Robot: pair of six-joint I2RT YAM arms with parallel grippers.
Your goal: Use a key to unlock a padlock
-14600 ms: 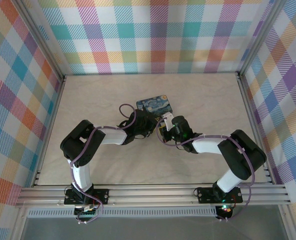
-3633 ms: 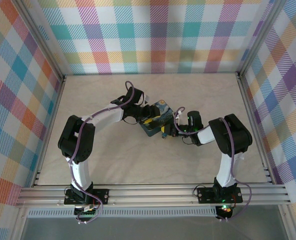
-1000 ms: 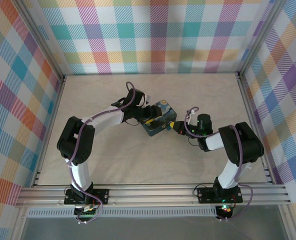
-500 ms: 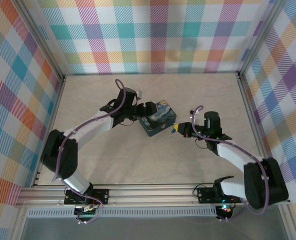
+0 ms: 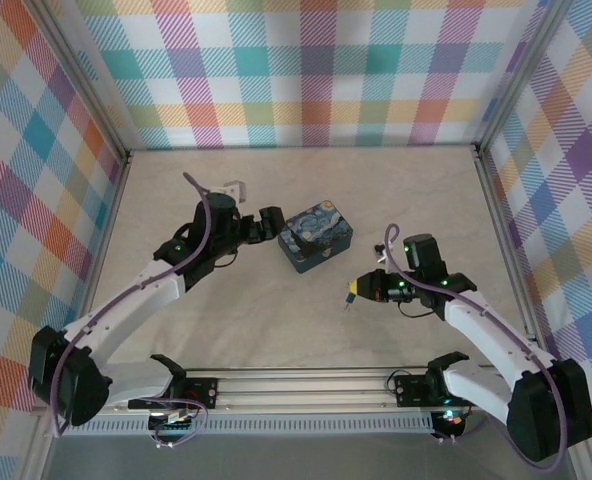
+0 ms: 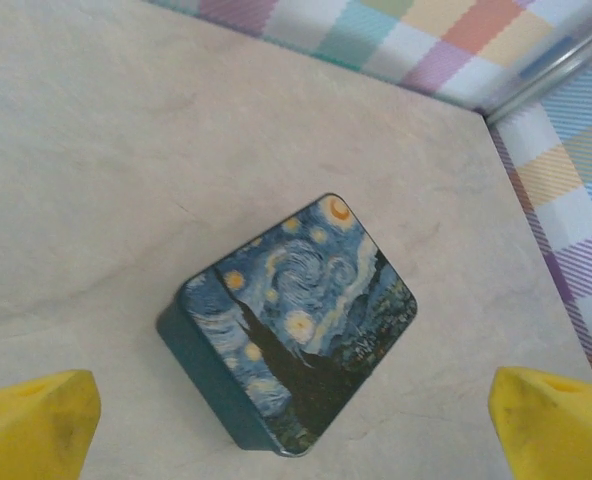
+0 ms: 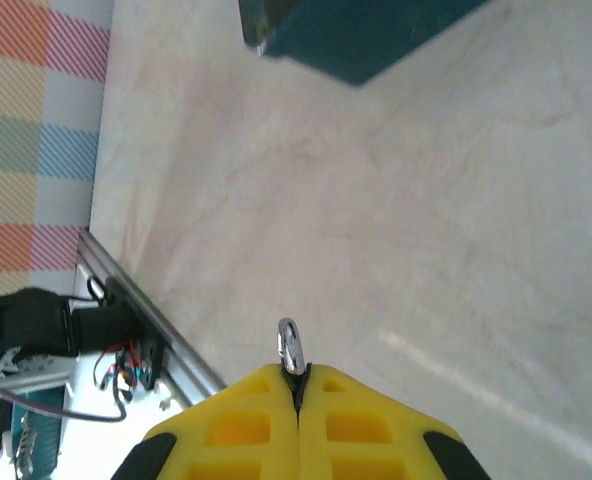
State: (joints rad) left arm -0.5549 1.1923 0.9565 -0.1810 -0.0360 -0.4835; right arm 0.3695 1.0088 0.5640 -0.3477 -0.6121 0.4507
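Next, I release the padlock and key with my right gripper on the bare table point(image 5: 335, 319) between the tin and the metal rail.
My right gripper point(image 5: 349, 292) hovers over the table in front of and to the right of the tin, shut on the padlock. The padlock's silvery shackle point(image 7: 290, 347) sticks out past the yellow fingertips point(image 7: 261, 400); its blue body hangs below them. My left gripper point(image 5: 266, 225) stands open just left of the painted tin point(image 5: 316, 240), apart from it, with nothing between its yellow fingertips point(image 6: 31, 430). The key is out of view.
The dark blue starry-night tin point(image 6: 291, 320) lies flat at the table's middle, and its teal side point(image 7: 356, 30) shows in the right wrist view. Plaid walls close in the table point(image 5: 226, 320). A metal rail point(image 5: 306, 385) runs along the near edge.
My left gripper has opened and drawn back to the left, away from the tin. My right arm has pulled back toward the near right, still shut on the padlock.
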